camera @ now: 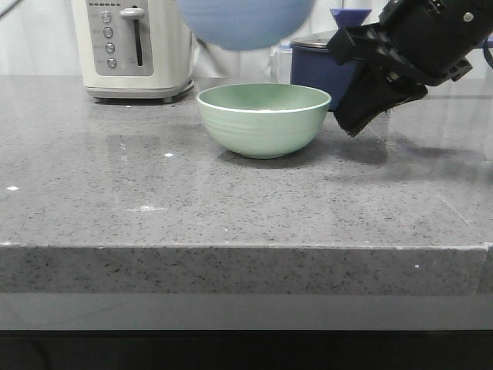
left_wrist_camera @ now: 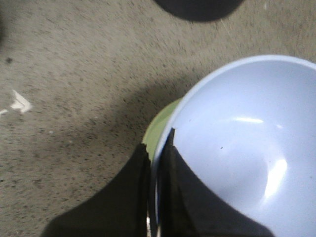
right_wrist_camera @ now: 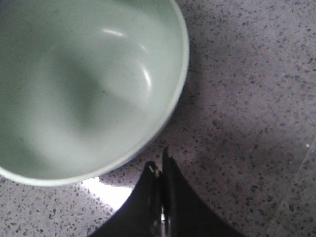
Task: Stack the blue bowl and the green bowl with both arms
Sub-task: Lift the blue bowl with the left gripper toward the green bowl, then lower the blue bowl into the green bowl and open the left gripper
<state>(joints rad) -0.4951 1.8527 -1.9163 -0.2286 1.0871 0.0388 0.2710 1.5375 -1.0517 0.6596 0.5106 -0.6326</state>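
Observation:
I will release the blue bowl with my left gripper inside the opening of the green bowl (camera: 263, 88).
The green bowl (camera: 264, 117) stands upright on the grey counter, in the middle. The blue bowl (camera: 245, 21) hangs in the air above it, cut off by the top edge of the front view. My left gripper (left_wrist_camera: 157, 145) is shut on the blue bowl's rim (left_wrist_camera: 247, 148), one finger inside and one outside; a sliver of the green bowl (left_wrist_camera: 160, 123) shows below. My right gripper (camera: 356, 123) is shut and empty, just to the right of the green bowl, apart from it. In the right wrist view the gripper (right_wrist_camera: 159, 165) sits beside the green bowl (right_wrist_camera: 84, 84).
A cream toaster (camera: 132, 48) stands at the back left. A dark navy saucepan (camera: 317, 63) stands at the back right, behind my right arm. The counter's front edge (camera: 246, 248) runs across the front view.

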